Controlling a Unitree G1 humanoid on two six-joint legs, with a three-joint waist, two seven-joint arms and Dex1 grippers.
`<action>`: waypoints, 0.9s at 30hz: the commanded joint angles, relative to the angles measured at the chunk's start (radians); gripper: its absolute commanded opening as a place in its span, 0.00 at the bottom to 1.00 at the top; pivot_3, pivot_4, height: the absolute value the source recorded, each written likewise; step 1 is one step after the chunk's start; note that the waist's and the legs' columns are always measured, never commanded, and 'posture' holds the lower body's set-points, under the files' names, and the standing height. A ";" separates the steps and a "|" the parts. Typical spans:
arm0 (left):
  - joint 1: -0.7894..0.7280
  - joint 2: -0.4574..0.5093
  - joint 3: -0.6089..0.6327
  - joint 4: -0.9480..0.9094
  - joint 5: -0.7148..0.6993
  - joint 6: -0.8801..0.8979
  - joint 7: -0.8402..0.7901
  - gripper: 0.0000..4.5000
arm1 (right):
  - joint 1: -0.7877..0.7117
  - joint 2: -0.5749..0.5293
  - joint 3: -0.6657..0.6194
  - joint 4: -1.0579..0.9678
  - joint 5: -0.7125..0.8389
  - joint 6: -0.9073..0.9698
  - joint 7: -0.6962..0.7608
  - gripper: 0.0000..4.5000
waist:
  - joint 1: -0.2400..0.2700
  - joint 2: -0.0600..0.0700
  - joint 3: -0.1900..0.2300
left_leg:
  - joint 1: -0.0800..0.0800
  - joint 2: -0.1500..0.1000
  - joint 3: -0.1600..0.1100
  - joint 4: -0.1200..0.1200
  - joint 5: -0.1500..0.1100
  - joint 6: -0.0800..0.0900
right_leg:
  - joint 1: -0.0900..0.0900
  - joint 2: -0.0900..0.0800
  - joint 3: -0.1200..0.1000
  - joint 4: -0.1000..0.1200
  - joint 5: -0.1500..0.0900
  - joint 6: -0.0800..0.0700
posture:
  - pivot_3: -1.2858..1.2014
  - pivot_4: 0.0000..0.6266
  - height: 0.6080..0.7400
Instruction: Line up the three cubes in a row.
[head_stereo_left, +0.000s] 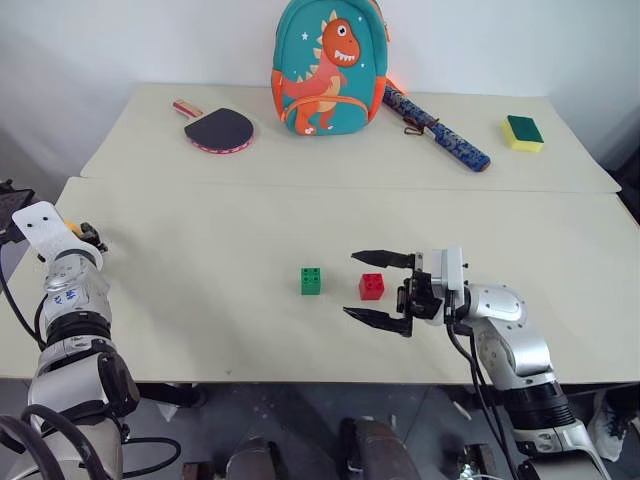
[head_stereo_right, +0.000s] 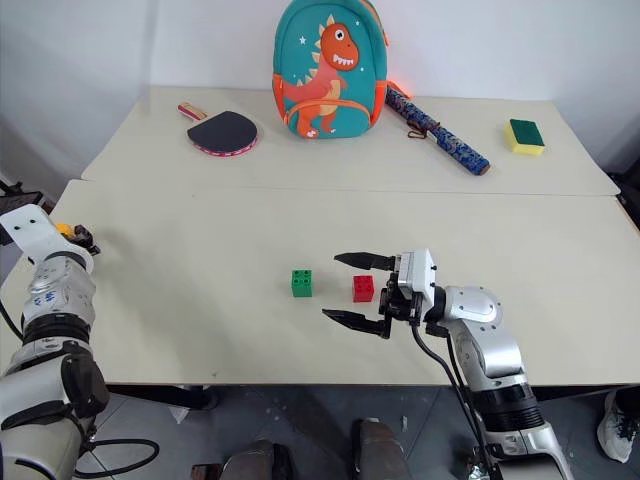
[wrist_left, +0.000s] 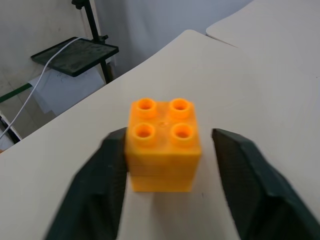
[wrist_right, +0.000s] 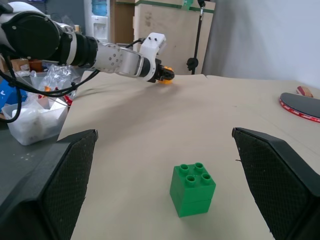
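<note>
My left gripper sets the orange-yellow cube on the table (head_stereo_left: 256, 285) next, beside the green cube, opposite the red cube.
The green cube (head_stereo_left: 311, 280) and the red cube (head_stereo_left: 371, 286) stand side by side near the middle of the front table (head_stereo_left: 200, 300). My right gripper (head_stereo_left: 350, 285) is open and points left. The red cube sits below its two raised fingers, touching neither. In the right wrist view the green cube (wrist_right: 192, 189) stands ahead of those fingers (wrist_right: 60, 185). At the table's far left edge, my left gripper (head_stereo_left: 90, 235) is around the orange-yellow cube (wrist_left: 162, 150), not yet shut on it, and the cube rests upright on the table. One finger (wrist_left: 102, 175) presses its side and the other stands a sliver off.
On the rear table stand a teal dinosaur backpack (head_stereo_left: 328, 65), a black paddle (head_stereo_left: 218, 129), a patterned blue stick (head_stereo_left: 437, 128) and a yellow sponge with a green top (head_stereo_left: 523, 132). A seam (head_stereo_left: 340, 186) divides the two tables. Bare tabletop lies between the left gripper and the green cube.
</note>
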 joint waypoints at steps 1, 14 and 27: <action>0.010 0.000 0.035 -0.082 -0.067 -0.094 -0.103 0.33 | -0.004 -0.008 -0.025 -0.031 0.004 -0.017 -0.010 1.00 | 0.000 0.000 0.000 | 0.000 0.000 0.000 0.000 0.000 0.000 | 0.000 0.000 0.000 0.000 0.000 0.000 | 0.52 0.24 1.00; 0.145 0.117 -0.435 -0.483 -0.191 -0.015 -1.576 0.33 | 0.064 -0.165 -0.116 -0.009 0.001 -0.028 0.037 1.00 | 0.001 0.002 0.001 | 0.001 0.001 0.003 0.001 -0.001 -0.003 | -0.001 0.001 -0.005 -0.003 -0.002 -0.003 | 0.52 0.24 1.00; 0.004 0.002 -0.578 -0.143 -0.022 -0.342 -1.775 0.33 | 0.164 -0.185 -0.147 -0.117 0.007 0.004 -0.023 1.00 | 0.000 0.002 0.001 | 0.000 0.001 0.002 0.001 -0.001 -0.001 | -0.001 0.000 -0.004 -0.003 -0.002 -0.003 | 0.52 0.24 1.00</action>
